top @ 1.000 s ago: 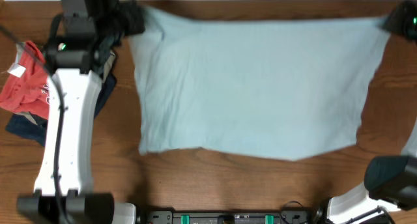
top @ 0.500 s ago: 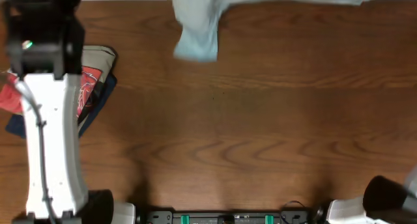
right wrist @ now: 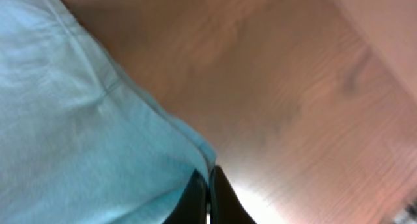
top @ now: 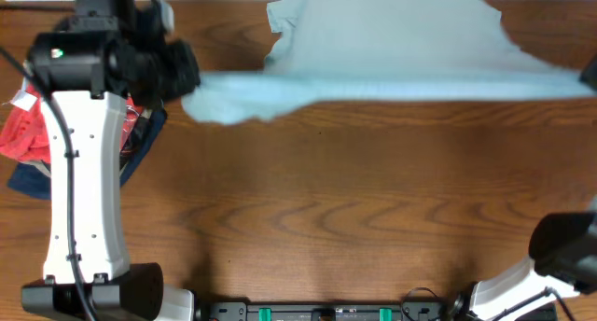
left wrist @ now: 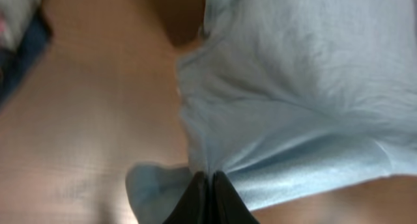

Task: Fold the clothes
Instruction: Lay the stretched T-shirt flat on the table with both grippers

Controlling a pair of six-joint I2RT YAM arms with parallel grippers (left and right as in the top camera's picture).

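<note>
Next, I lower the pale blue T-shirt corner and then let go of it with my right gripper, setting it down at the right edge (top: 532,146) of the spread-out shirt.
The pale blue T-shirt (top: 392,41) hangs stretched between both grippers across the back of the table, its held edge a blurred band from left to right. My left gripper (top: 187,74) is shut on its left corner; the left wrist view shows the fabric (left wrist: 293,107) bunched into the closed jaws (left wrist: 210,185). My right gripper (top: 590,74) is at the right frame edge, shut on the other corner. The right wrist view shows the shirt's hem (right wrist: 98,133) pinched in the jaws (right wrist: 208,185).
A pile of a red shirt (top: 23,134) with navy (top: 37,181) and khaki garments lies at the left edge, under and beside my left arm (top: 84,190). The brown wooden table (top: 326,218) spreads in front. The right arm's base (top: 560,256) is at the lower right.
The shirt hung stretched between both grippers a second ago, then was lifted almost out of view at the back. Now it has swung back down, stretched between the grippers, and the left arm has moved right.
</note>
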